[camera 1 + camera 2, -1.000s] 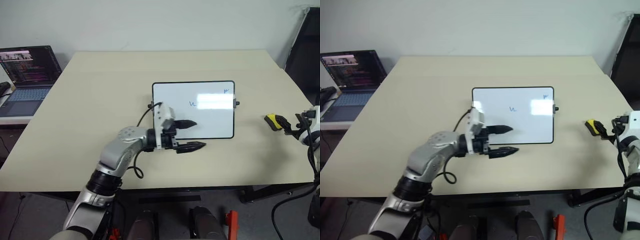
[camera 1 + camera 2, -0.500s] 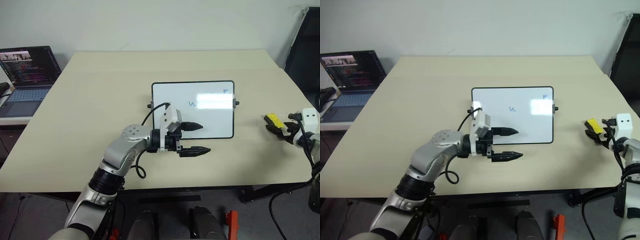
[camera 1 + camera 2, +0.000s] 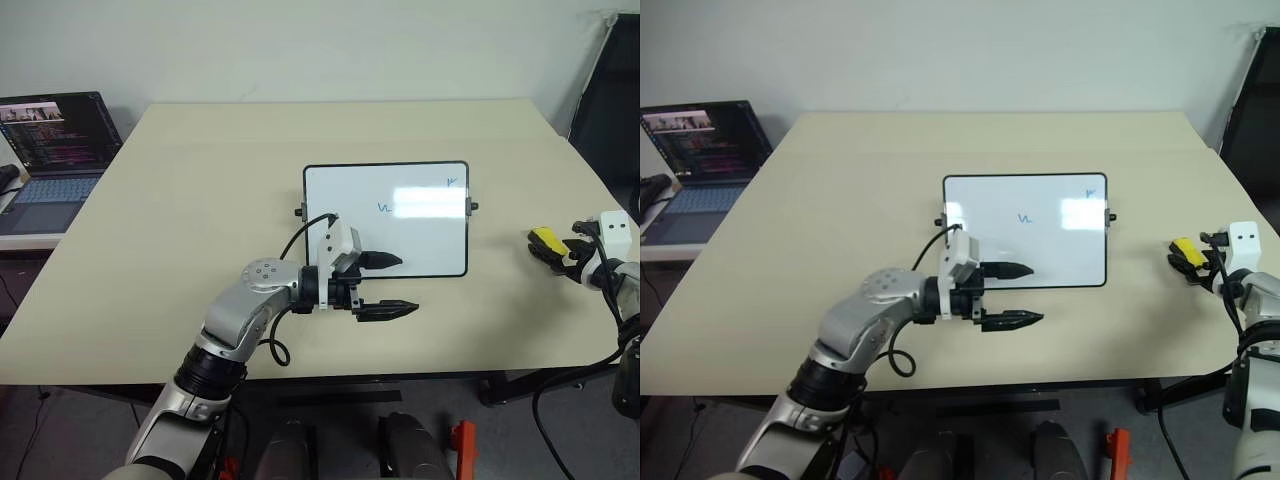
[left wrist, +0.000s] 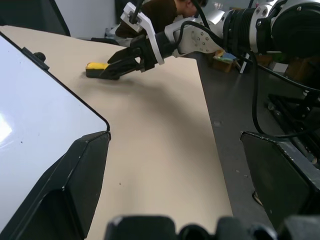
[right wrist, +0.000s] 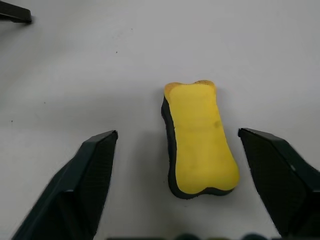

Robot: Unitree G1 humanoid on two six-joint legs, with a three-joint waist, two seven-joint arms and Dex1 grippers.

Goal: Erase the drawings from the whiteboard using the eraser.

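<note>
Next, I line up my right gripper and grip the eraser's long sides (image 5: 171, 142) before wiping, because the eraser lies at a slant and off-centre between that gripper's open fingers.
The whiteboard (image 3: 386, 232) lies flat at the table's middle. Two small blue drawings show on it, one near the centre (image 3: 385, 208) and one at the far right corner (image 3: 453, 182); glare covers a patch between them. My left gripper (image 3: 405, 284) hovers open over the board's near edge, pointing right, with nothing in it. The yellow eraser (image 3: 545, 239) with its black base lies on the table right of the board. My right gripper (image 5: 177, 132) is open with one finger on either side of the eraser (image 5: 200, 137), not touching it.
An open laptop (image 3: 55, 150) sits on a lower stand beyond the table's (image 3: 200, 200) left edge. A dark upright object (image 3: 612, 90) stands past the far right corner. The eraser lies near the table's right edge.
My right gripper has tipped downward and come in over the eraser, so its fingers now flank it. The left gripper and the whiteboard have stayed about where they were.
</note>
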